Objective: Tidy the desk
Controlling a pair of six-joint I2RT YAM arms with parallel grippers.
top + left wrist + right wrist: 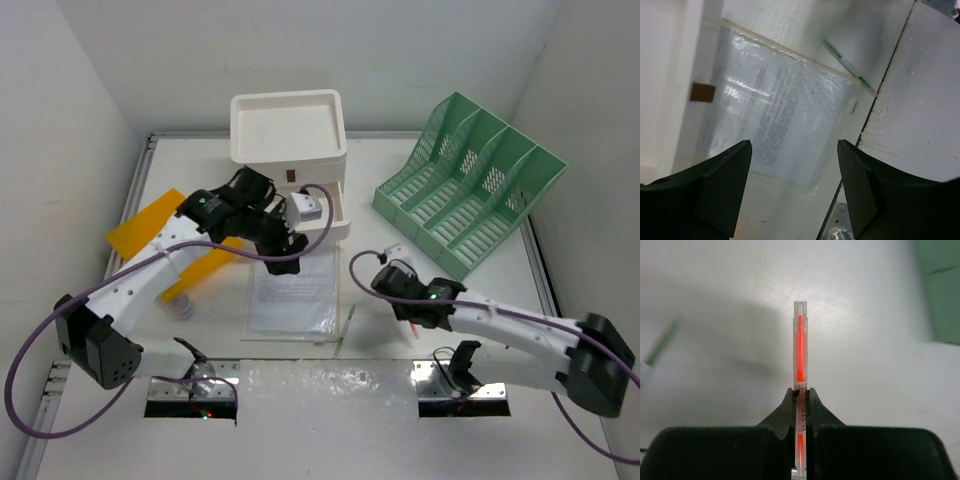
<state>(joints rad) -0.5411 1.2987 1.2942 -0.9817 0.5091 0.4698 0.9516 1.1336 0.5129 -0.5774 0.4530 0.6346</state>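
Observation:
The green pen lies beside the clear sleeve, and my left gripper needs to go to it next and close on the pen's middle point(345, 330) point(850, 68).
The white desk point(200, 340) carries a clear sleeve point(292, 290) with a printed sheet inside. My left gripper point(283, 243) hovers over the sleeve's far end, just in front of the white drawer box point(288, 130). In the left wrist view the left gripper point(795, 150) stands open with nothing between its fingers, the sleeve point(785, 105) below it. My right gripper point(800, 395) is shut on a clear pen with a red-orange core point(800, 350), which sticks straight out past the fingertips. From above, the right gripper point(408, 318) sits right of the sleeve, a bit of the red pen point(411, 327) showing.
A green mesh file rack point(470, 185) stands at the back right. An orange folder point(150, 232) lies at the left under the left arm, a small white ribbed item point(180, 303) near it. A green pen point(849, 67) lies beside the sleeve.

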